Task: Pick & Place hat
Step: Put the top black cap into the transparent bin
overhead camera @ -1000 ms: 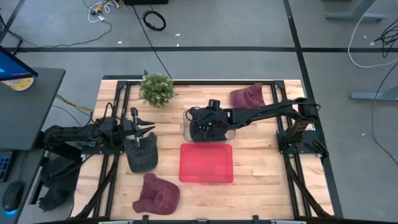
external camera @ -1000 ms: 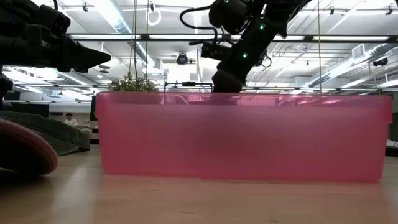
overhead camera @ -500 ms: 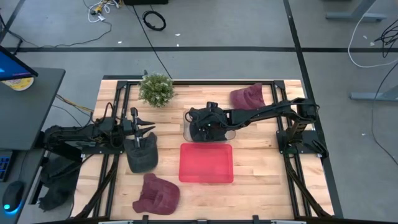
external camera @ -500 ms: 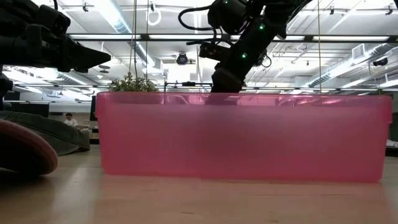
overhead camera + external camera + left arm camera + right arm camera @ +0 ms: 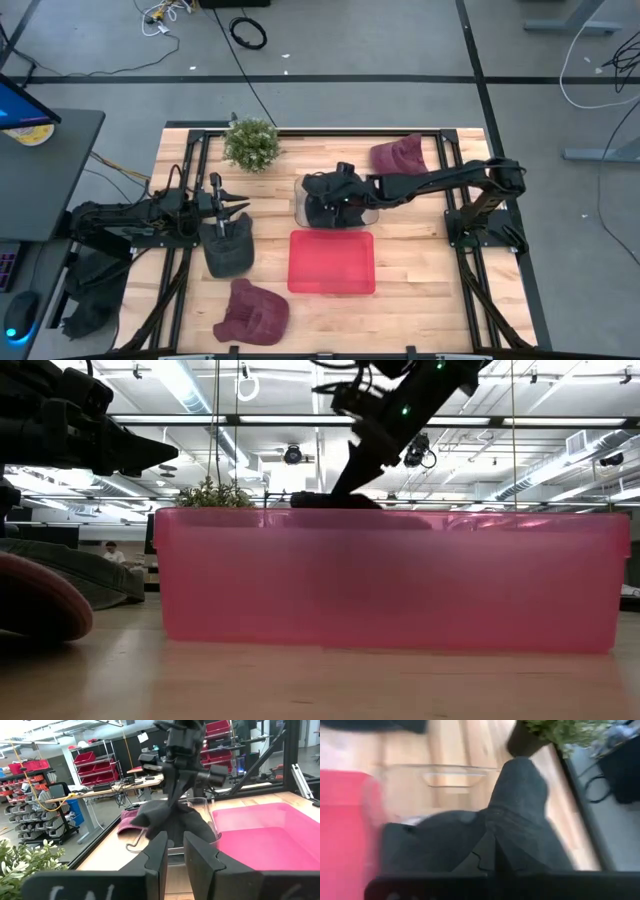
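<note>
Part of the dark grey hat pokes out over the clear bin's rim. Next, my right gripper opens, grabs the hat's outer edge (image 5: 547,840) and settles it inside.
My right gripper (image 5: 333,196) is shut on a dark grey hat (image 5: 170,822) over the clear bin (image 5: 302,207), just beyond the pink bin (image 5: 332,262). The low view shows the hat (image 5: 335,500) just above the pink bin's rim. My left gripper (image 5: 226,208) hovers at the table's left, its fingers (image 5: 156,854) a narrow gap apart with nothing between them. Below it a second dark hat (image 5: 228,250) lies on the table. One maroon hat (image 5: 252,312) lies near the front edge and another (image 5: 397,155) at the back right. My right gripper pinches a bunched fold at the top of the dark grey hat (image 5: 174,806) between its two fingers, coming from above and slanting down. The hat hangs slack below the fingers (image 5: 520,815). Whether its lower edge still touches the clear bin, I cannot tell.
A potted plant (image 5: 250,143) stands at the back left of the table. A black frame (image 5: 440,150) runs round the table's edges. The bare wood between the pink bin and the front maroon hat is free.
My right gripper has shut on the dark grey hat in the clear bin and has risen. The hat has come up with it, bunched and hanging, and now shows above the pink bin's rim in the low view.
</note>
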Tool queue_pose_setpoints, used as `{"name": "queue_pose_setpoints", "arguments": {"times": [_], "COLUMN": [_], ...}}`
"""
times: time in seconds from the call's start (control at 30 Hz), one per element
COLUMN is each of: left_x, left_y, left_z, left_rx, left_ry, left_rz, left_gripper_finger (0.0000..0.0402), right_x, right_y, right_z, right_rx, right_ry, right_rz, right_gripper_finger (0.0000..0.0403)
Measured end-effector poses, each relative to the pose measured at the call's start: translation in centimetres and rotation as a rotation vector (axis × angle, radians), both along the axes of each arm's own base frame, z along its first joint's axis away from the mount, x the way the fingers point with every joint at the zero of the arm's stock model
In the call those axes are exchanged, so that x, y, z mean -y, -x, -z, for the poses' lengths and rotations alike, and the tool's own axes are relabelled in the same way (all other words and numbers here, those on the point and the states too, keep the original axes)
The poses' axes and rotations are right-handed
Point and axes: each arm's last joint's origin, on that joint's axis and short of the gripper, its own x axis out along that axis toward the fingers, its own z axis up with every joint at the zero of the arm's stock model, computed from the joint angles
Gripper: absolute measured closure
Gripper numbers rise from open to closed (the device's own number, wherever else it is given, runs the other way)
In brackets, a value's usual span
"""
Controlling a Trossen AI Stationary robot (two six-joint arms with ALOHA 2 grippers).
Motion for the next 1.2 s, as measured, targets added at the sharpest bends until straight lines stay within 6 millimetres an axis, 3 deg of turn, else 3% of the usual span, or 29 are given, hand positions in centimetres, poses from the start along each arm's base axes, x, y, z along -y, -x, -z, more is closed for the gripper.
{"name": "queue_pose_setpoints", "arguments": {"times": [0.23, 0.9, 1.2], "left_x": [0.0, 0.0, 0.0], "left_y": [0.0, 0.0, 0.0], "left_z": [0.0, 0.0, 0.0], "left_rx": [0.000, -0.001, 0.000], "left_ry": [0.000, 0.000, 0.000], "left_rz": [0.000, 0.000, 0.000], "left_gripper_finger": [0.0335, 0.0335, 0.0335], "right_x": [0.6, 6.5, 6.5], "right_y": [0.7, -1.1, -1.2], "right_z": [0.3, 7.9, 8.2], "right_rx": [-0.027, -0.195, -0.201], "right_ry": [-0.180, -0.320, -0.338], "right_rz": [0.066, 0.212, 0.205], "right_gripper_finger": [0.0402, 0.0403, 0.0399]}}
